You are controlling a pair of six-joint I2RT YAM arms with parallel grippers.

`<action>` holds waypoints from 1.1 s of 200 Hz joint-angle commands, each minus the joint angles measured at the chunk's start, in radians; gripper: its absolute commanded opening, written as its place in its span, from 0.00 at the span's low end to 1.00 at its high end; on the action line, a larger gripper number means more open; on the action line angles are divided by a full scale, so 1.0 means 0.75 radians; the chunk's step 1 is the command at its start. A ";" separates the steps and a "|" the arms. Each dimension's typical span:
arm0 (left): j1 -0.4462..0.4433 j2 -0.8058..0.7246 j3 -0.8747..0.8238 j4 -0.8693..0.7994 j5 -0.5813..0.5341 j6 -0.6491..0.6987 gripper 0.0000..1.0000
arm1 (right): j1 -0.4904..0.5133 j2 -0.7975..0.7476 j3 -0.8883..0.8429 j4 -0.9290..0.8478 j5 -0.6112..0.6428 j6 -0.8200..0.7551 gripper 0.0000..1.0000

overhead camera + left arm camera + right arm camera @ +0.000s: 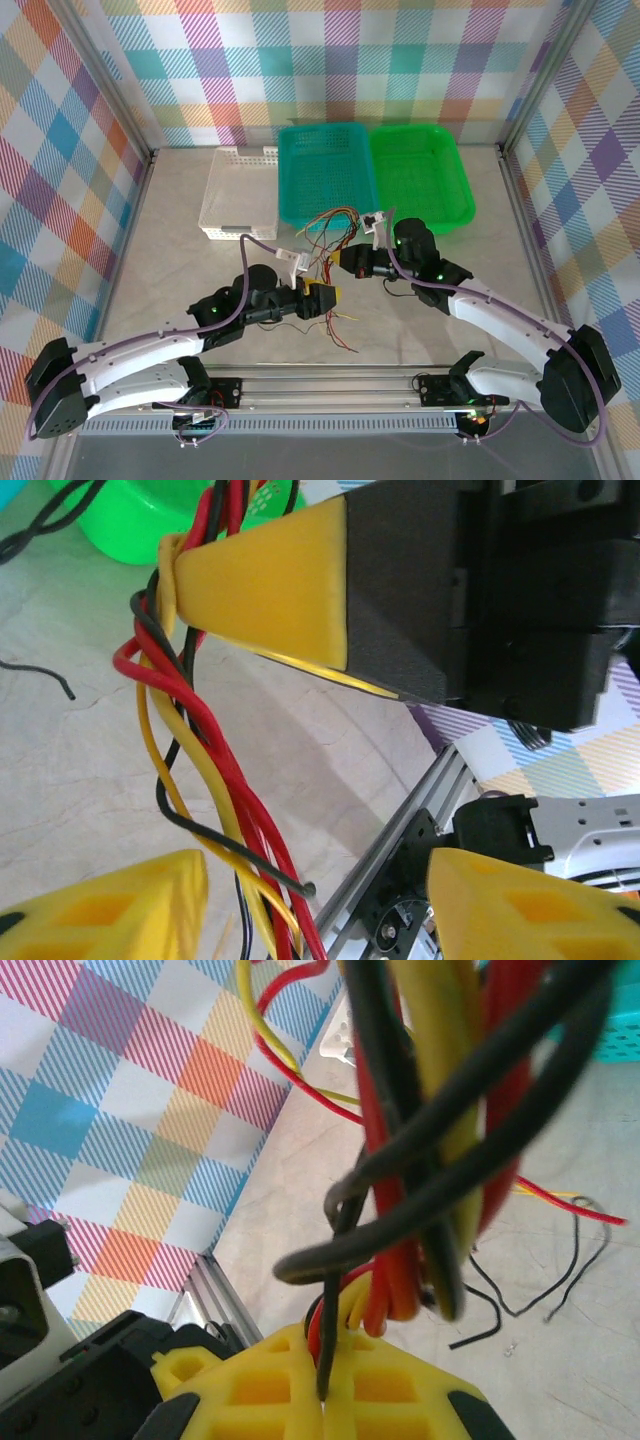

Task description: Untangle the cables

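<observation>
I have my left gripper below the cables' twist next to my right gripper, so I will move it up, pinch parts of the cables [182,695] near the twist with it and pull them away.
The cables [328,228] are a tangle of thin red, yellow, orange and black wires held up above the table in front of the teal basket. My right gripper [348,263] is shut on the bundle; in the right wrist view the pads [400,1400] pinch black, red and yellow strands [430,1110] that hang down in front of them. My left gripper [322,297] is just to the left and nearer, and stands open. In the left wrist view the same strands [215,780] run past its left finger [110,905], ungripped. The right gripper's yellow finger [270,580] clamps them above.
Three baskets stand at the back: white [238,190], teal [325,175] and green [420,175]. Loose black wires [540,1280] lie on the table beside the bundle. A metal rail [330,385] runs along the near edge by the arm bases.
</observation>
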 commanded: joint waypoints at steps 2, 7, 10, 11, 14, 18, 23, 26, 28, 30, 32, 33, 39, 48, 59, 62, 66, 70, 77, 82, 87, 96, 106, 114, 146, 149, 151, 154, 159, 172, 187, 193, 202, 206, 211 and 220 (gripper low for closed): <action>-0.017 -0.071 0.046 -0.089 -0.018 0.112 0.69 | 0.004 -0.036 0.020 0.006 -0.085 -0.072 0.00; -0.017 -0.083 0.051 -0.104 -0.030 0.125 0.70 | 0.004 -0.038 0.026 0.002 -0.101 -0.080 0.00; -0.017 -0.088 0.054 -0.115 -0.035 0.136 0.71 | 0.004 -0.038 0.027 -0.001 -0.108 -0.086 0.00; -0.017 -0.091 0.056 -0.119 -0.037 0.139 0.71 | 0.004 -0.039 0.027 -0.003 -0.109 -0.086 0.00; -0.017 -0.096 0.060 -0.130 -0.045 0.149 0.71 | 0.003 -0.040 0.030 -0.005 -0.121 -0.091 0.00; -0.017 -0.103 0.065 -0.146 -0.057 0.161 0.71 | 0.004 -0.043 0.032 -0.012 -0.128 -0.099 0.00; -0.018 -0.111 0.073 -0.166 -0.072 0.176 0.72 | 0.004 -0.046 0.036 -0.020 -0.140 -0.104 0.00; -0.017 -0.113 0.077 -0.173 -0.079 0.184 0.72 | 0.004 -0.049 0.038 -0.023 -0.149 -0.112 0.00; -0.017 -0.117 0.079 -0.179 -0.082 0.190 0.72 | 0.004 -0.052 0.038 -0.025 -0.155 -0.114 0.00; -0.017 -0.118 0.081 -0.183 -0.089 0.196 0.72 | 0.004 -0.052 0.040 -0.024 -0.159 -0.119 0.00; -0.016 -0.120 0.082 -0.186 -0.093 0.199 0.72 | 0.004 -0.056 0.042 -0.026 -0.164 -0.121 0.00; -0.016 -0.121 0.082 -0.190 -0.095 0.201 0.71 | 0.004 -0.056 0.042 -0.028 -0.167 -0.122 0.00; -0.015 -0.123 0.086 -0.199 -0.108 0.214 0.71 | 0.004 -0.062 0.044 -0.032 -0.185 -0.129 0.00; -0.015 -0.123 0.089 -0.207 -0.124 0.225 0.71 | 0.003 -0.071 0.046 -0.031 -0.220 -0.140 0.00; -0.012 -0.117 0.090 -0.208 -0.133 0.236 0.70 | 0.004 -0.081 0.046 -0.025 -0.252 -0.144 0.00; -0.011 -0.114 0.090 -0.207 -0.137 0.239 0.69 | 0.004 -0.084 0.046 -0.025 -0.257 -0.144 0.00; -0.011 -0.109 0.090 -0.205 -0.143 0.239 0.68 | 0.005 -0.086 0.048 -0.026 -0.266 -0.146 0.00; -0.009 -0.106 0.090 -0.203 -0.146 0.240 0.67 | 0.004 -0.088 0.048 -0.026 -0.272 -0.146 0.00; -0.007 -0.101 0.088 -0.196 -0.152 0.240 0.66 | 0.004 -0.091 0.047 -0.024 -0.286 -0.148 0.00; -0.006 -0.097 0.086 -0.188 -0.158 0.239 0.65 | 0.004 -0.091 0.046 -0.023 -0.295 -0.147 0.00; -0.003 -0.093 0.084 -0.178 -0.161 0.236 0.64 | 0.004 -0.091 0.044 -0.017 -0.299 -0.145 0.00; -0.001 -0.085 0.082 -0.161 -0.159 0.232 0.63 | 0.004 -0.088 0.039 -0.007 -0.311 -0.141 0.00; 0.003 -0.077 0.082 -0.142 -0.161 0.227 0.60 | 0.005 -0.083 0.036 0.000 -0.323 -0.138 0.00; 0.003 -0.071 0.082 -0.124 -0.158 0.222 0.58 | 0.006 -0.079 0.033 0.005 -0.328 -0.134 0.00; 0.007 -0.054 0.079 -0.067 -0.140 0.197 0.33 | 0.014 -0.065 0.030 0.007 -0.333 -0.134 0.00; 0.006 -0.051 0.077 -0.066 -0.138 0.194 0.30 | 0.014 -0.065 0.030 0.007 -0.331 -0.134 0.00; 0.007 -0.051 0.076 -0.064 -0.137 0.193 0.28 | 0.014 -0.066 0.030 0.007 -0.330 -0.135 0.00; 0.007 -0.048 0.076 -0.063 -0.137 0.191 0.26 | 0.014 -0.066 0.031 0.004 -0.329 -0.137 0.00; 0.008 -0.046 0.071 -0.055 -0.134 0.185 0.23 | 0.014 -0.067 0.030 0.002 -0.328 -0.136 0.00; 0.007 -0.045 0.057 -0.033 -0.132 0.169 0.18 | 0.016 -0.063 0.030 0.003 -0.330 -0.138 0.00; 0.010 -0.041 0.042 -0.012 -0.127 0.155 0.11 | 0.016 -0.057 0.030 -0.002 -0.331 -0.138 0.00; 0.010 -0.042 0.038 -0.006 -0.124 0.150 0.09 | 0.016 -0.056 0.030 -0.004 -0.331 -0.140 0.00; 0.010 -0.041 0.032 0.004 -0.119 0.146 0.06 | 0.018 -0.057 0.030 -0.011 -0.327 -0.143 0.00; 0.010 -0.041 0.029 0.006 -0.117 0.144 0.06 | 0.018 -0.059 0.028 -0.014 -0.326 -0.144 0.00; 0.010 -0.041 0.027 0.006 -0.115 0.143 0.04 | 0.018 -0.060 0.028 -0.015 -0.326 -0.146 0.00; 0.011 -0.045 0.025 0.006 -0.115 0.143 0.00 | 0.018 -0.063 0.028 -0.018 -0.326 -0.146 0.00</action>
